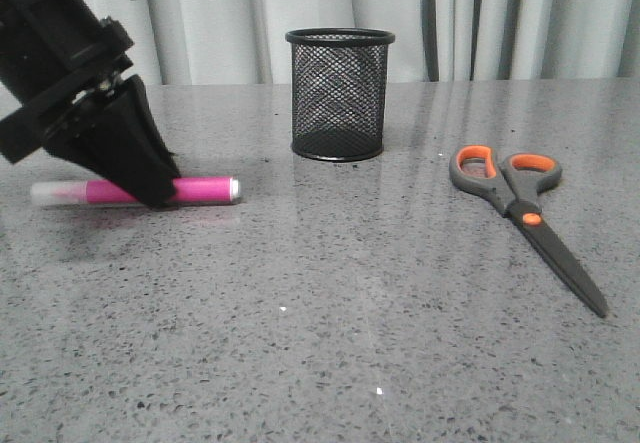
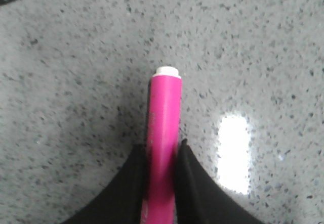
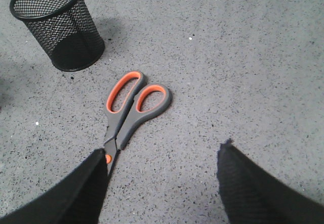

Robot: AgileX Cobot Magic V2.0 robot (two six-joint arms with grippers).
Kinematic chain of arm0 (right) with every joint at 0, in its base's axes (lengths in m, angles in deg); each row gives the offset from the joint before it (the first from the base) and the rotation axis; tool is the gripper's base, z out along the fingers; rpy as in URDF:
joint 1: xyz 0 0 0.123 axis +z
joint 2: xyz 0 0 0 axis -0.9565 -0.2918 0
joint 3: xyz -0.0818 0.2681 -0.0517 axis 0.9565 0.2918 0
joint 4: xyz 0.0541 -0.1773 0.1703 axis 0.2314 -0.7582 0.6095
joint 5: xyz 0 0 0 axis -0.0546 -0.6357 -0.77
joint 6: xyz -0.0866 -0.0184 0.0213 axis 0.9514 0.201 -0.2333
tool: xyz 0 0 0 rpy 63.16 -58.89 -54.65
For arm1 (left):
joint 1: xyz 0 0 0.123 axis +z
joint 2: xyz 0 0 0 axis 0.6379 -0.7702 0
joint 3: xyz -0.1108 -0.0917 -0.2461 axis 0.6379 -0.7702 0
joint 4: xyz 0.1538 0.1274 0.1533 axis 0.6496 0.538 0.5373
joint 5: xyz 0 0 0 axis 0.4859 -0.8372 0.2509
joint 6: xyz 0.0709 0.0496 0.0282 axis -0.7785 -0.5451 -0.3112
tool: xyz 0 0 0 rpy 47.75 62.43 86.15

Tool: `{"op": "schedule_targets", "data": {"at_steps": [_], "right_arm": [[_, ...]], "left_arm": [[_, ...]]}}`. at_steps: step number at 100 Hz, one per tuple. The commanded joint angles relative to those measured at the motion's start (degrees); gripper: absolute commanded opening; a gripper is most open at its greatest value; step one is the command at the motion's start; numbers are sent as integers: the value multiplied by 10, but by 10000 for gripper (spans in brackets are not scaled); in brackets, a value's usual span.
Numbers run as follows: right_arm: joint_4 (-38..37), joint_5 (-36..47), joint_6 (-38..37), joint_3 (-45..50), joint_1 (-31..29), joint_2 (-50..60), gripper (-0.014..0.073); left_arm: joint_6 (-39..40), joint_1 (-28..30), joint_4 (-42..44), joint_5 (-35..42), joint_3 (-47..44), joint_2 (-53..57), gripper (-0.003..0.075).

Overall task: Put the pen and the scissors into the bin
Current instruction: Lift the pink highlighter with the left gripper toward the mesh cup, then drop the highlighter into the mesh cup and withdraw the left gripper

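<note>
My left gripper is going to let go of the pink pen inside the black mesh bin (image 1: 351,71), leaning on the bin's rim toward the scissors.
The pink pen (image 1: 200,189) lies flat on the grey table at the left, clear cap to the left, white end to the right. My left gripper (image 1: 158,195) is down on it and shut on its middle; in the left wrist view the two black fingers press both sides of the pen (image 2: 164,128). The black mesh bin (image 1: 339,93) stands upright at the middle back. The scissors (image 1: 520,203) lie flat at the right, handles toward the back. My right gripper (image 3: 163,150) is open and empty, above the table beside the scissors (image 3: 132,105); the bin (image 3: 53,24) shows beyond.
Grey speckled tabletop (image 1: 330,333) all round. Light curtains hang behind the table's back edge.
</note>
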Motion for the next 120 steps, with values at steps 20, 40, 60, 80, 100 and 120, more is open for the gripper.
{"op": "schedule_targets", "data": {"at_steps": [20, 40, 60, 80, 100, 120], "right_arm": [[5, 28, 8, -22, -2, -3, 423], [5, 28, 8, -22, -2, -3, 423], [5, 28, 8, -22, -2, -3, 423], [5, 28, 8, -22, -2, -3, 423], [5, 27, 8, -22, -2, -3, 423], [5, 27, 8, -22, -2, -3, 423]], "left_arm": [[10, -4, -263, -31, 127, 44, -19], [-75, -35, -481, 99, 154, 37, -19], [-204, -91, -630, 200, 155, -11, -19], [-264, -98, -718, 208, 164, -73, -19], [-264, -98, -718, 204, 177, -106, -19], [-264, -98, -712, 190, 177, -113, 29]]}}
